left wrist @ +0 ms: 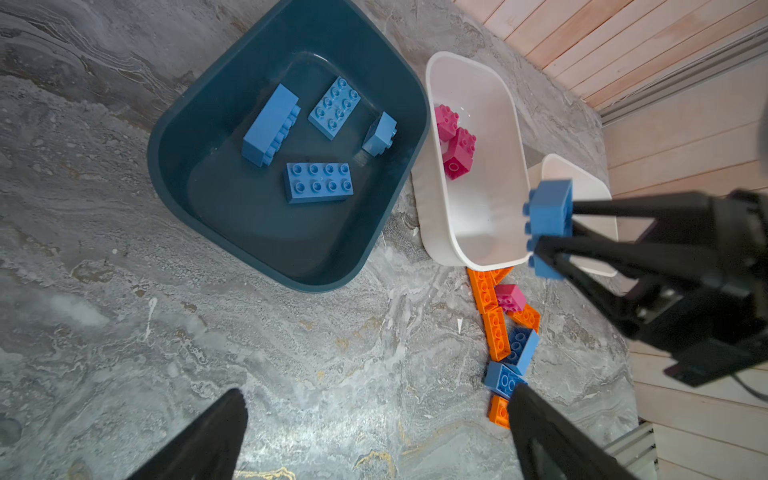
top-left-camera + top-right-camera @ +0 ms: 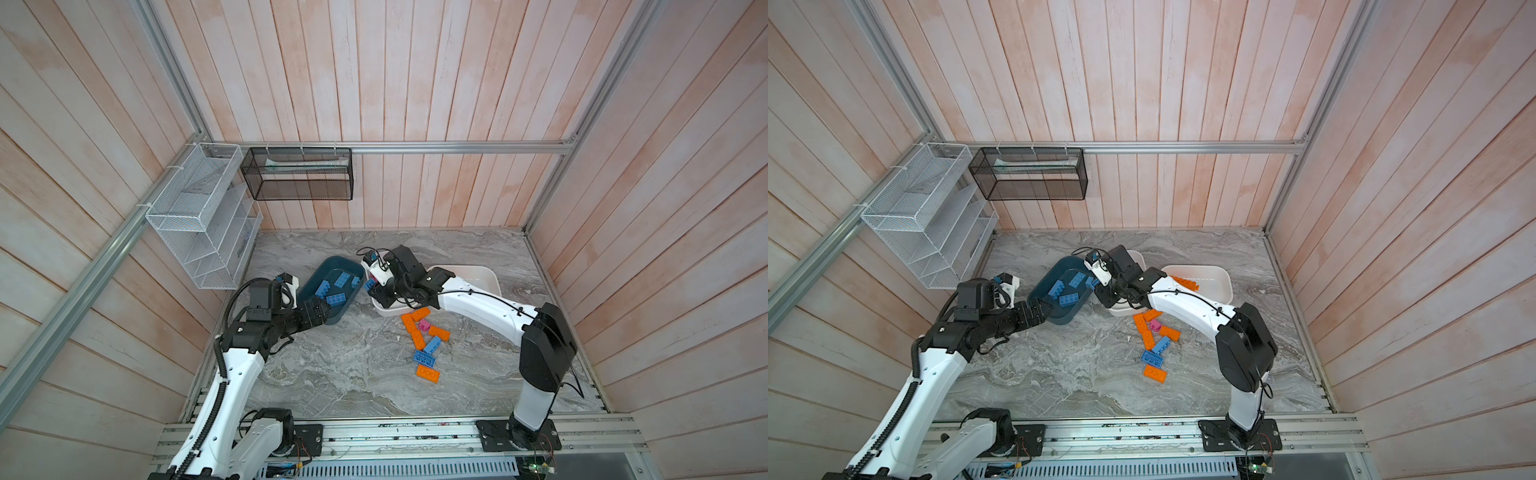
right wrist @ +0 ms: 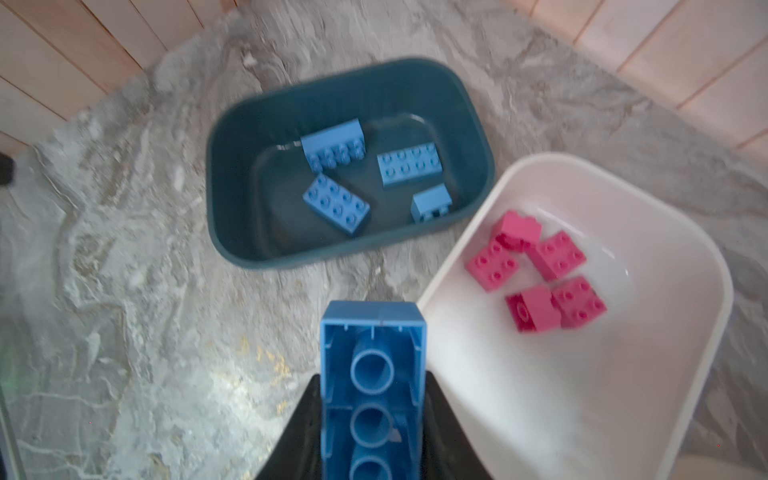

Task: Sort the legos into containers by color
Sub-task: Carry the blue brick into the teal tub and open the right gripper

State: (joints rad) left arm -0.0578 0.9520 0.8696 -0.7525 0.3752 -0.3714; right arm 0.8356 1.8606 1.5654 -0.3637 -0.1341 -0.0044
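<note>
My right gripper needs to release the blue lego in the gap [image 2: 345,290] [image 3: 381,200] between the blue legos inside the dark teal container.
My right gripper [image 3: 372,380] is shut on a blue lego [image 3: 372,365], hollow underside toward the wrist camera. It hangs over the gap between the dark teal container [image 3: 232,232] and the white container [image 3: 582,395] holding several pink legos [image 3: 557,255]. In both top views this blue lego [image 2: 370,284] [image 2: 1093,281] sits at the teal container's [image 2: 309,286] right rim. Several blue legos [image 1: 319,182] lie inside the teal one. My left gripper [image 1: 376,401] is open and empty, near that container's front end [image 2: 322,313]. A second white container [image 2: 1217,276] holds orange legos [image 2: 1185,282].
A loose pile of orange, blue and one pink lego [image 2: 424,325] lies on the marble table right of centre, reaching to an orange brick [image 2: 428,373]. A white wire rack [image 2: 199,216] and a black mesh basket [image 2: 299,174] hang on the walls. Wooden walls enclose the table.
</note>
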